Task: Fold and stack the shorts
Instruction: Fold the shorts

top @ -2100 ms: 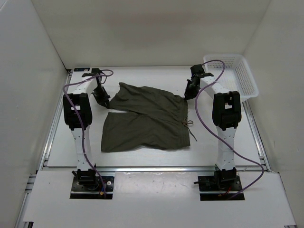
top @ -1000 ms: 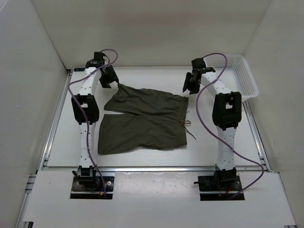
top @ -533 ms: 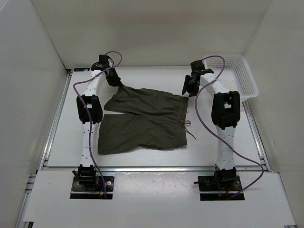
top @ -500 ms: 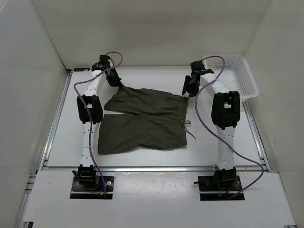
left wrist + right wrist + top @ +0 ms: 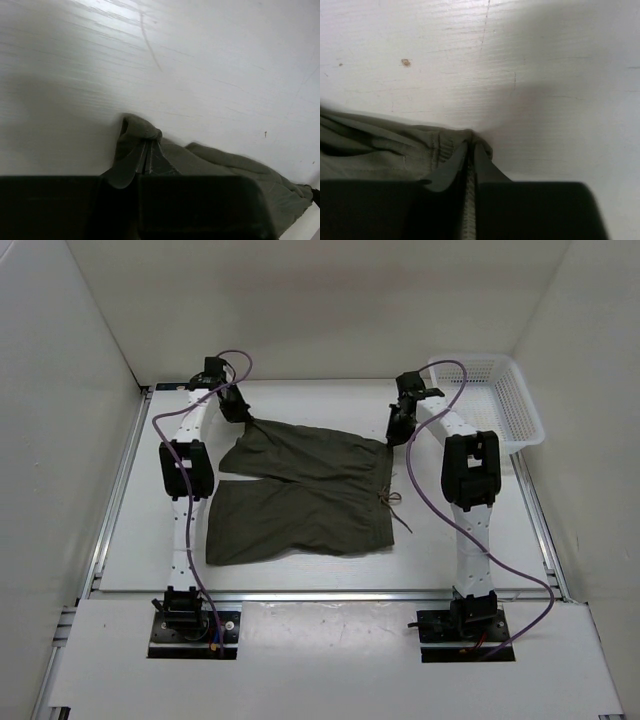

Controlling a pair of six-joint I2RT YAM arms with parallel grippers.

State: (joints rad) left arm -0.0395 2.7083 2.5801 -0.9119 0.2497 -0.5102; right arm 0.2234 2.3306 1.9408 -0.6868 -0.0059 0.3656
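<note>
The upper leg's hem corner is bunched in the robot's left gripper, so that gripper should open and take a smaller pinch of its edge (image 5: 158,135) before folding the leg over.
The dark olive-green shorts (image 5: 300,490) lie spread flat on the white table, waistband to the right with the drawstring (image 5: 397,502) trailing off it. My left gripper (image 5: 242,413) is at the far left corner of the upper leg, shut on that hem corner (image 5: 142,131), which bunches up between the fingers (image 5: 131,162). My right gripper (image 5: 394,432) is at the far right corner, shut on the waistband corner (image 5: 445,142); the ribbed elastic shows between its fingers (image 5: 485,167).
A white plastic basket (image 5: 490,400) stands at the back right corner of the table. White walls enclose the table on three sides. Purple cables loop over both arms.
The left gripper moved across to the far hem corner and shut on it. The right gripper barely moved and is shut on the waistband corner. The shorts have barely shifted.
</note>
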